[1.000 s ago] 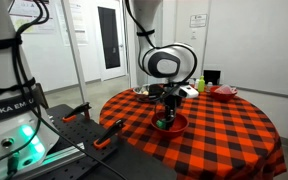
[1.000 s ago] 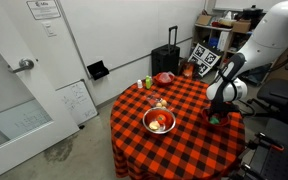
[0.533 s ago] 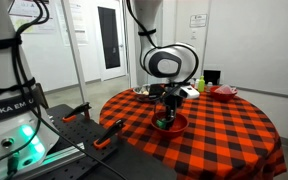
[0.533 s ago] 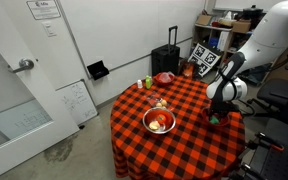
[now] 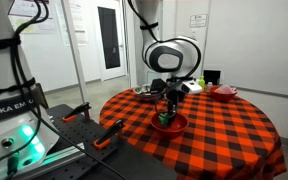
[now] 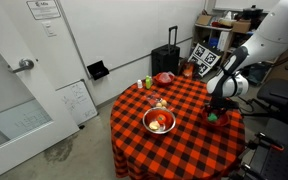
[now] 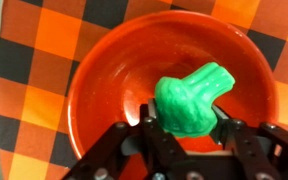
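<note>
The robot's gripper needs to release the green toy vegetable on the chequered cloth [image 5: 137, 111] between the red bowl and the edge of the table.
My gripper [image 7: 189, 125] is shut on a green toy vegetable [image 7: 191, 95], a lumpy piece like broccoli, with a finger pressed on each side of it. It hangs just above the inside of a red bowl [image 7: 94, 70]. In both exterior views the gripper [image 5: 167, 107] [image 6: 215, 107] points straight down over that red bowl [image 5: 171, 126] [image 6: 215, 120], which stands near the edge of the round table [image 5: 224, 130] under a red-and-black chequered cloth. The green piece [image 5: 165, 117] shows just under the fingers.
A silver metal bowl of food [image 6: 159, 122], a small green item [image 6: 149, 83] and a red dish [image 6: 164, 77] stand elsewhere on the table. The red dish [image 5: 224, 91] lies at its far side. A black suitcase [image 6: 166, 58] stands behind the table.
The jaws have closed the last bit onto the green toy, and the arm has risen slightly above the red bowl.
</note>
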Motion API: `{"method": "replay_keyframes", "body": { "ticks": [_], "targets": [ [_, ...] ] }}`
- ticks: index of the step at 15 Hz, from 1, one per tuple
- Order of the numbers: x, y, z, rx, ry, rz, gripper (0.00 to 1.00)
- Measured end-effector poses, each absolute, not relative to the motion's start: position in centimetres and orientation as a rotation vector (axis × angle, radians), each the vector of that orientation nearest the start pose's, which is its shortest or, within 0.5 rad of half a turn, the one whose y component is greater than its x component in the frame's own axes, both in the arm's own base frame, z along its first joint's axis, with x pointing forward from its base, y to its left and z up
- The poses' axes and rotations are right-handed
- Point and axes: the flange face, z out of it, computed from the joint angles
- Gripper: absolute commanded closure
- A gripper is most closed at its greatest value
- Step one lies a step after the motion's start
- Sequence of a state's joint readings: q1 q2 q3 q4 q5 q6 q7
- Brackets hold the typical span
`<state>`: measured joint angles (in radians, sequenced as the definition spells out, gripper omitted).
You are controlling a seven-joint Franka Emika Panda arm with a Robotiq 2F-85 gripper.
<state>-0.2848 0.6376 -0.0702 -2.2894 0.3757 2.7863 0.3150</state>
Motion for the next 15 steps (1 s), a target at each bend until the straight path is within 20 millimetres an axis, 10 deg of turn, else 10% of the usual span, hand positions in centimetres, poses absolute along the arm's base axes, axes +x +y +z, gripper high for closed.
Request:
{"method": "replay_keyframes", "body": {
  "ticks": [7, 15],
  "targets": [
    [44.0, -17.1, 13.0, -2.717, 1.363, 0.051, 0.79],
    [42.4, -8.1, 17.7, -2.832, 1.029, -0.011, 0.79]
  ]
}}
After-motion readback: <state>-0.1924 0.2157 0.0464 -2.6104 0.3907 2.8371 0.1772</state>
